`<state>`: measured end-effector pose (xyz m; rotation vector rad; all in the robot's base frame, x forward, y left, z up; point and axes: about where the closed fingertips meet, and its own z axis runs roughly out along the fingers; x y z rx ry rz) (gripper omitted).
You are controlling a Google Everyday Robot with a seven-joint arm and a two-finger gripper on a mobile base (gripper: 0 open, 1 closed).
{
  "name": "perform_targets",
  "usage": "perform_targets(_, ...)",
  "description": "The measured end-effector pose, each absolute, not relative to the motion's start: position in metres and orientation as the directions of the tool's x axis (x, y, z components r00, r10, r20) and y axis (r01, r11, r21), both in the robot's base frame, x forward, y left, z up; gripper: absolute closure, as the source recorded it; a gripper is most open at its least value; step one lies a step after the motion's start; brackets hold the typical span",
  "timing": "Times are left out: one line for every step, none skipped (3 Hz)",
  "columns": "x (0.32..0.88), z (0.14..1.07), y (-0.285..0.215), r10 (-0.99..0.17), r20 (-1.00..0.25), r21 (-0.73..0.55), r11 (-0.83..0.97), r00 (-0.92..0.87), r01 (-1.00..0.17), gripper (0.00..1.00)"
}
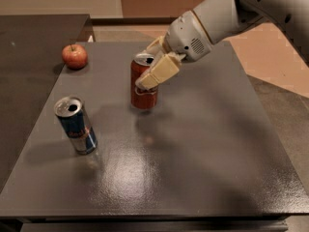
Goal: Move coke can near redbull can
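Next, I let go of the coke can close beside the redbull can (124, 136), on the side of the redbull can away from the darker table.
The coke can (143, 93) is red with a silver top and is held upright just above the grey table (203, 144), left of its middle. My gripper (150, 65) reaches in from the upper right and is shut on the can's upper part, one cream finger (157, 72) across its front. The redbull can (76, 125) is blue and silver with an open silver top. It stands on the table at the left, in front of and to the left of the coke can, about a can's height away.
A red apple (75, 56) lies near the table's back left corner. A darker table (34, 57) adjoins on the left. The white arm (251, 11) spans the upper right. Tan floor (285, 66) lies to the right.
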<state>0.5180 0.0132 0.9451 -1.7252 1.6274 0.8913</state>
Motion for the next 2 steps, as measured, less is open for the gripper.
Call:
perform_targets(0.4852,0.9310,0.0355,-0.623,-0.782,0.057,-0.129,0.037,-0.990,1.00)
perform_targets(0.4852,0.9310,0.0356,-0.623,-0.782,0.056,-0.129,0.037,-0.990,1.00)
